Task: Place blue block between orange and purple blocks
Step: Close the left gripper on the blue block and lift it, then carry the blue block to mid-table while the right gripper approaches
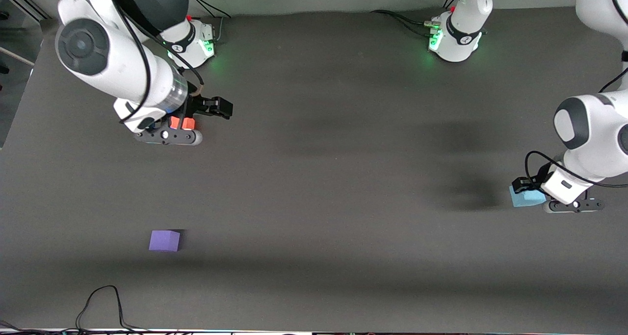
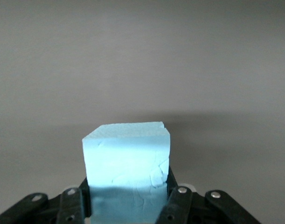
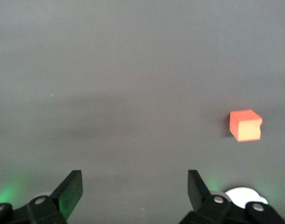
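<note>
Next, my left gripper releases the blue block on the bare middle of the table [image 1: 319, 171] between both arms.
My left gripper [image 1: 531, 195] is shut on the light blue block [image 1: 525, 198] at the left arm's end of the table, held well above the surface. In the left wrist view the blue block [image 2: 127, 158] fills the space between the fingers of the left gripper [image 2: 127, 198]. My right gripper [image 1: 206, 113] hangs open and empty above the orange block [image 1: 182, 123], which lies on the table near the right arm's base. In the right wrist view the orange block [image 3: 245, 125] lies off to one side of the right gripper [image 3: 135, 186]. The purple block [image 1: 164, 240] lies nearer to the front camera than the orange block.
The dark grey table [image 1: 324, 178] stretches wide between the blue block and the other two. A black cable [image 1: 100, 300] loops at the front edge. The arm bases [image 1: 454, 38] stand along the back edge.
</note>
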Robot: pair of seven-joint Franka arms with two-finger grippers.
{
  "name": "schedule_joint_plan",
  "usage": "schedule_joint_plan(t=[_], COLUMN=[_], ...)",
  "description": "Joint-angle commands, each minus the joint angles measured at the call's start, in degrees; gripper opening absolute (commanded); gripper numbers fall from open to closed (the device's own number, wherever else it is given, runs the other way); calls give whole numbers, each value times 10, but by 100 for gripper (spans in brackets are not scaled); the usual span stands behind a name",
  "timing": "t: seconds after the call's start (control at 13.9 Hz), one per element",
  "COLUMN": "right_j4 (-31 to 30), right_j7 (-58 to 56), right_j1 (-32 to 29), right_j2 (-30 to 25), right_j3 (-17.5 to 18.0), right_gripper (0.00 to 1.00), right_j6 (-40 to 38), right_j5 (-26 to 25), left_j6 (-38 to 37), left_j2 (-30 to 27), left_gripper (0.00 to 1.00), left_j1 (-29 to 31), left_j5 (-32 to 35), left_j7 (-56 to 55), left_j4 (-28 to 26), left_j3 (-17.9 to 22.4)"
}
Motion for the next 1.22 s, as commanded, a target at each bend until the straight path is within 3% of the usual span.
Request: schedule_joint_plan(t=[0.0, 0.14, 0.36, 0.72, 0.79, 1.15], right_j4=[-45, -66, -103, -120, -120, -123], right_j7=[10, 10, 8, -39, -59, -72], right_j1=[13, 27, 37, 86, 85, 85], right_j2=[-3, 5, 32, 44, 44, 44], right_j3=[-4, -5, -5, -6, -6, -7], right_gripper=[100, 100, 100, 100, 100, 100], right_j6=[8, 40, 101, 139, 139, 139], right_j5=[12, 10, 9, -5, -5, -6], left_j6=[-105, -149, -145, -136, -119, -22], left_j2=[-7, -2, 19, 173, 201, 259], left_gripper=[50, 50, 50, 49, 49, 49], left_j1=[-74, -142, -255, -419, -439, -488], left_j5=[5, 1, -1, 6, 10, 20], left_j7=[-37, -104, -250, -448, -475, -524], left_j4=[64, 100, 130, 269, 292, 289], left_j3=[7, 7, 7, 8, 8, 7])
